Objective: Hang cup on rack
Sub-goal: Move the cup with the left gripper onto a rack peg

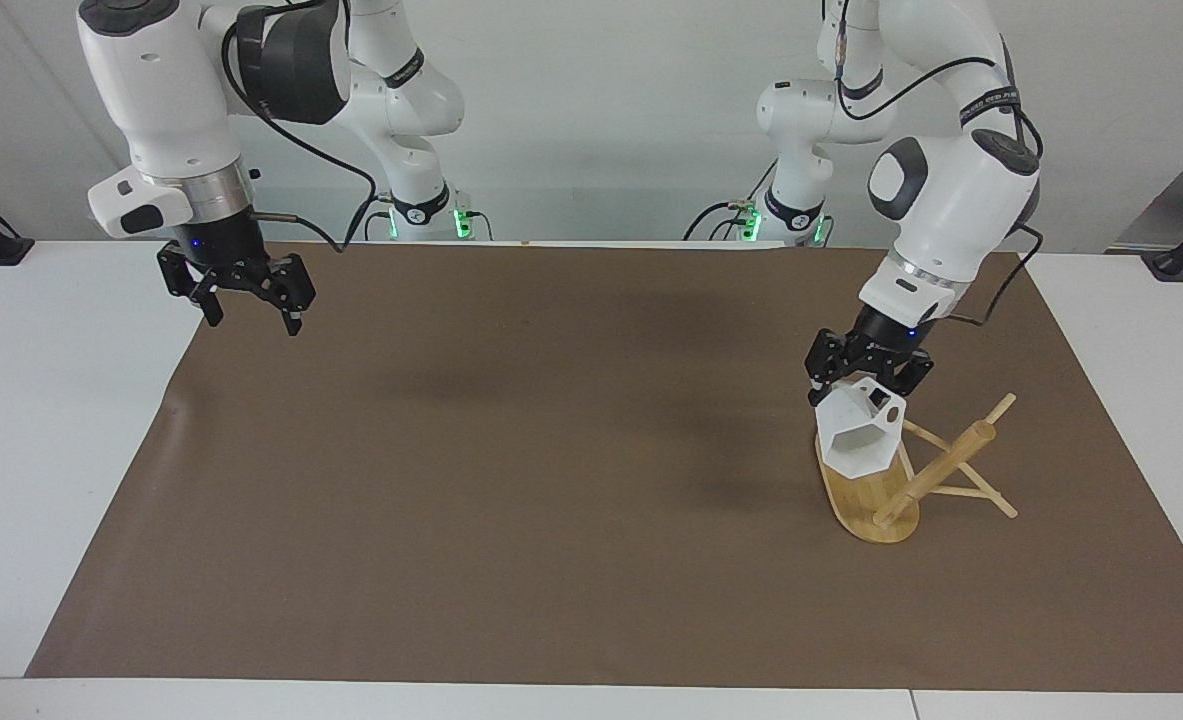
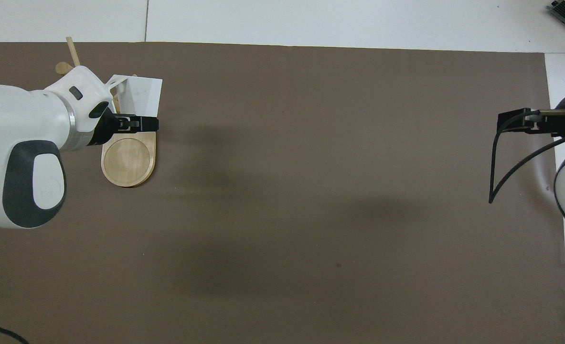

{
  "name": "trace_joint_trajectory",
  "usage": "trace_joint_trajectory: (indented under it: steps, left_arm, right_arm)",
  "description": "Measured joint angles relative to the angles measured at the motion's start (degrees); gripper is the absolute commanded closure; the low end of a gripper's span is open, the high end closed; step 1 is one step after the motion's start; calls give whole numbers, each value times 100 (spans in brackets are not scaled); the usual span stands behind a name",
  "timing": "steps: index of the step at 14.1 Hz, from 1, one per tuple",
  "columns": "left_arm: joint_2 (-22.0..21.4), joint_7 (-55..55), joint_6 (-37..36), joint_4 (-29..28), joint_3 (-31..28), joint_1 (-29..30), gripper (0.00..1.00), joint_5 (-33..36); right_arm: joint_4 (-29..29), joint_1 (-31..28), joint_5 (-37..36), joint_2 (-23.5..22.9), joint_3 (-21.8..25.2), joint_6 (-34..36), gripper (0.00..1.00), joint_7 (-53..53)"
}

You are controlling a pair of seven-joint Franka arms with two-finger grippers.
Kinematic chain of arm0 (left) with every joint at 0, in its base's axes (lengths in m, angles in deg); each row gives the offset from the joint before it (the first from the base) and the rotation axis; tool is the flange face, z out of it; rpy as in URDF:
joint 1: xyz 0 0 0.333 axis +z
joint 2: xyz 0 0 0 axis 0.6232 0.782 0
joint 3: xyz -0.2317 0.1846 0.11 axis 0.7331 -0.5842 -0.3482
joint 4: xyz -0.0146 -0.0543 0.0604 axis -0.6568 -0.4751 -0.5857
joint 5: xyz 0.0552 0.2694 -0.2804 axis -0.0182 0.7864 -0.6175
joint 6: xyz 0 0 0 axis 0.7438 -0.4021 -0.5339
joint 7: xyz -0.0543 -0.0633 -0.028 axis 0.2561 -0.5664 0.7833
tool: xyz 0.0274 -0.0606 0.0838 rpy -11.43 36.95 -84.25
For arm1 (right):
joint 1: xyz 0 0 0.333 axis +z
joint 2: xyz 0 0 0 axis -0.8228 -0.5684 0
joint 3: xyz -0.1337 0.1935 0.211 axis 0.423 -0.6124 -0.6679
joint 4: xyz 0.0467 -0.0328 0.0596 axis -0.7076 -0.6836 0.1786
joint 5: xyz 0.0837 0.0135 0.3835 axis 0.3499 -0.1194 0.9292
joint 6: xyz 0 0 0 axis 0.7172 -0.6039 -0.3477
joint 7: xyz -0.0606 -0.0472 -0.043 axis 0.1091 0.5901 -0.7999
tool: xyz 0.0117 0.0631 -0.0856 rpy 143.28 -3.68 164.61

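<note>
Next, I let go of the white faceted cup, now just over the rack's oval base, with my left gripper on the thin peg pointing (image 2: 116,93) toward the oval base of the rack.
The white faceted cup (image 1: 859,437) hangs tilted in my left gripper (image 1: 869,376), which is shut on it near the handle, with the open hexagonal rim turned away from the robots. The cup is just over the oval base of the bamboo rack (image 1: 863,500), close beside the post (image 1: 936,470) and its thin pegs. In the overhead view the cup (image 2: 141,93) and the left gripper (image 2: 136,123) cover part of the rack (image 2: 127,160). My right gripper (image 1: 254,318) is open and empty, raised over the mat's corner at the right arm's end of the table.
A brown mat (image 1: 511,480) covers most of the white table (image 1: 41,420). The rack stands on it toward the left arm's end. Nothing else lies on the mat.
</note>
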Motion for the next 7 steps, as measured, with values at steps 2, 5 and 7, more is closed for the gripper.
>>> trace_joint_trajectory:
  steps: [2,5,7]
  left_arm:
    - [47,-113,0,58,0,0,100,4]
    - [173,-237,1,171,-5,0,100,6]
    - [234,-311,2,240,-28,3,100,9]
  right_arm:
    - [1,3,182,0,-1,89,0,0]
    - [6,3,421,20,-3,288,0,0]
    - [6,5,450,43,-21,369,0,12]
